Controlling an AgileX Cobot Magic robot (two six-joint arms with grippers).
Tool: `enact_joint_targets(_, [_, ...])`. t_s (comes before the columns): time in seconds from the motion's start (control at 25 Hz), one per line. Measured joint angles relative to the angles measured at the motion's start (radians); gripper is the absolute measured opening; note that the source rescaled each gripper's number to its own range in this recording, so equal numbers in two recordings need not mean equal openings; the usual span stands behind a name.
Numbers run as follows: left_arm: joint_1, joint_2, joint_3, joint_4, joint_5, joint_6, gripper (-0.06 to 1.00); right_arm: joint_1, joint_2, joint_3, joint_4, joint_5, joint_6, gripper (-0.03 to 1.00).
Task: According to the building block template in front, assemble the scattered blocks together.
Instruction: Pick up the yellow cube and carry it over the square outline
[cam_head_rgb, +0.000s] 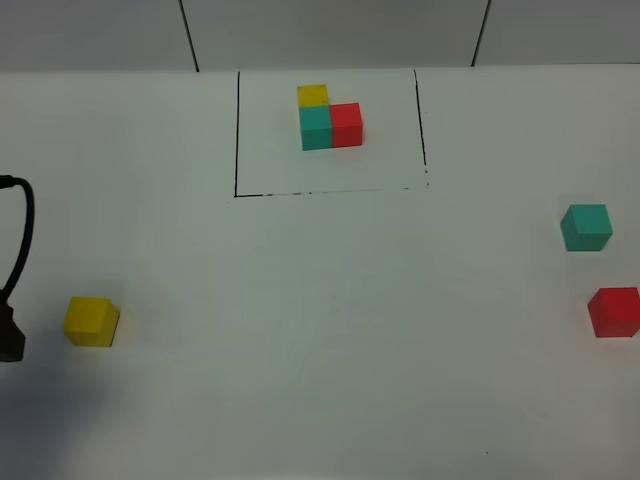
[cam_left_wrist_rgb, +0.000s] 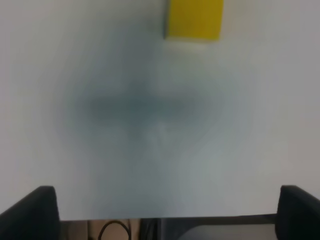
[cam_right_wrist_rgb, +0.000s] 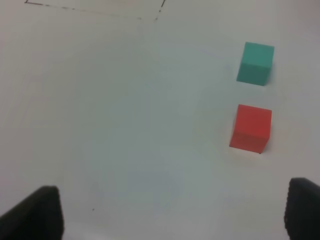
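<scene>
I will next move my left gripper to the loose yellow cube's opposite sides (cam_head_rgb: 91, 322) (cam_left_wrist_rgb: 194, 21) and close it there, as this cube is the nearest loose block.
The template is a black-lined outline (cam_head_rgb: 237, 130) at the back middle, holding a joined yellow, teal and red L-shaped trio (cam_head_rgb: 330, 118). One corner of the outline shows in the right wrist view (cam_right_wrist_rgb: 150, 17). The loose yellow cube (cam_head_rgb: 91, 321) sits at the front left and shows ahead of my open, empty left gripper (cam_left_wrist_rgb: 165, 215) as a yellow block (cam_left_wrist_rgb: 194, 19). The loose teal cube (cam_head_rgb: 585, 227) and red cube (cam_head_rgb: 613, 311) sit apart at the right edge. My open, empty right gripper (cam_right_wrist_rgb: 170, 212) is short of the red cube (cam_right_wrist_rgb: 251, 127) and teal cube (cam_right_wrist_rgb: 255, 63).
A black cable (cam_head_rgb: 24, 235) curves down the left edge to a black part of the left arm (cam_head_rgb: 10, 340), just left of the yellow cube. The white table (cam_head_rgb: 330, 330) meets a panelled wall (cam_head_rgb: 330, 30) at the back.
</scene>
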Motion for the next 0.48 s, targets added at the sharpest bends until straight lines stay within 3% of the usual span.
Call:
enact_joint_targets(0.32, [-0.008,0.192,-0.001,0.011,-0.117,-0.001,1.0,0.0,0.0,0.0,0.0,0.0,0.0,0.82])
enact_joint_targets(0.48, [-0.08,0.289,-0.021,0.057,-0.157,-0.011,1.0,0.0,0.0,0.0,0.0,0.0,0.0,0.82])
